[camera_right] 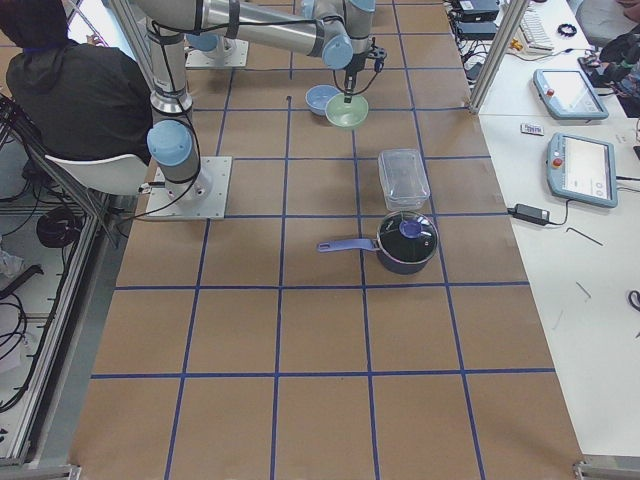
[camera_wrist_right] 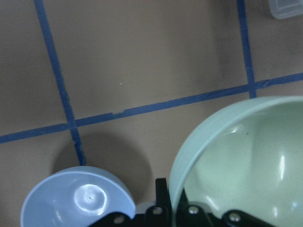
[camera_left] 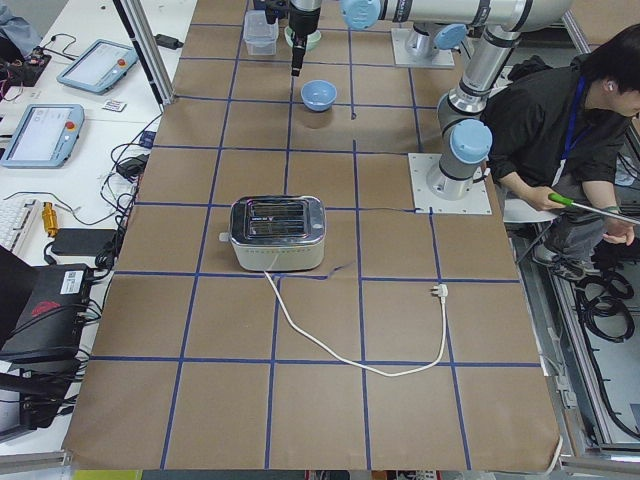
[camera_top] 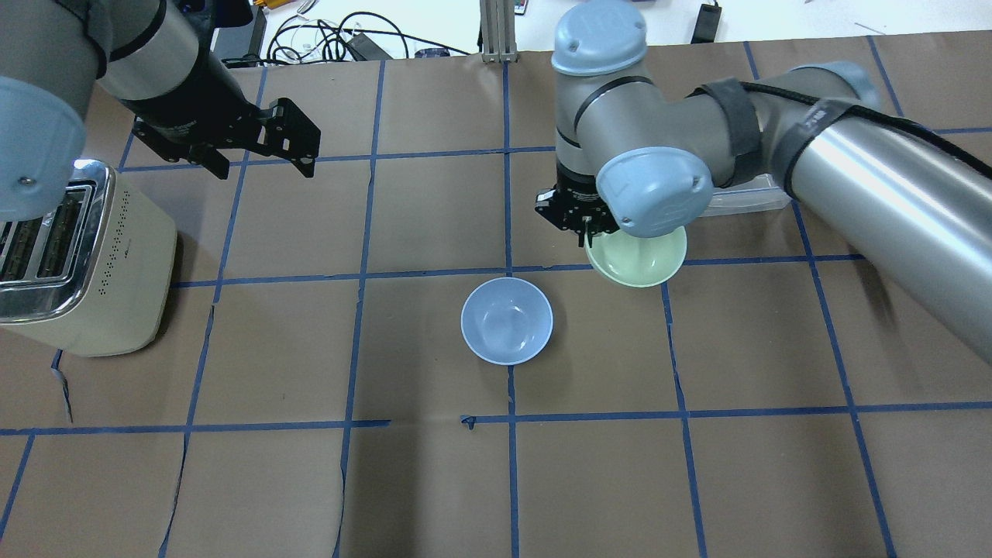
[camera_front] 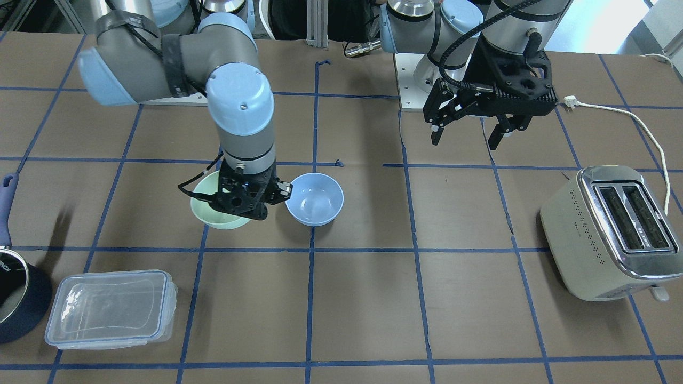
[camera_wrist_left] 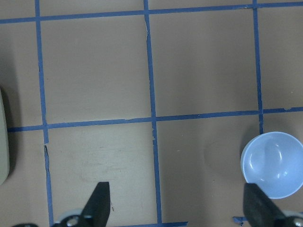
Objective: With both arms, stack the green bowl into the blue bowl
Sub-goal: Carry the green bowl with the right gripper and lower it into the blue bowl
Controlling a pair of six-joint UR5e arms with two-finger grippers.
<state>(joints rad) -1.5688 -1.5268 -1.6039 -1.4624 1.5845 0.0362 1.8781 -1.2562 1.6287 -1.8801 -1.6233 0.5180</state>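
Note:
My right gripper is going to let go of the green bowl inside the empty blue bowl [camera_front: 313, 199] [camera_wrist_right: 81, 202] that sits over the blue tape line.
The green bowl [camera_front: 211, 216] [camera_top: 639, 260] hangs tilted from my right gripper [camera_front: 243, 201] [camera_top: 585, 225], which is shut on its rim. In the right wrist view the rim of the green bowl [camera_wrist_right: 246, 156] runs between the fingers at the bottom edge. It seems to be held slightly above the table. The blue bowl [camera_front: 315, 198] [camera_top: 507, 320] [camera_wrist_right: 78, 198] stands upright and empty on the table close beside it. My left gripper [camera_front: 466, 137] [camera_top: 262, 164] [camera_wrist_left: 177, 208] is open and empty, hovering above bare table, well away from the blue bowl [camera_wrist_left: 273, 164].
A cream toaster [camera_front: 608, 232] [camera_top: 70, 256] stands on my left side, with its white cord [camera_front: 640, 128] trailing behind it. A clear plastic container [camera_front: 109, 309] and a dark pot [camera_front: 16, 298] sit on my right side, beyond the bowls.

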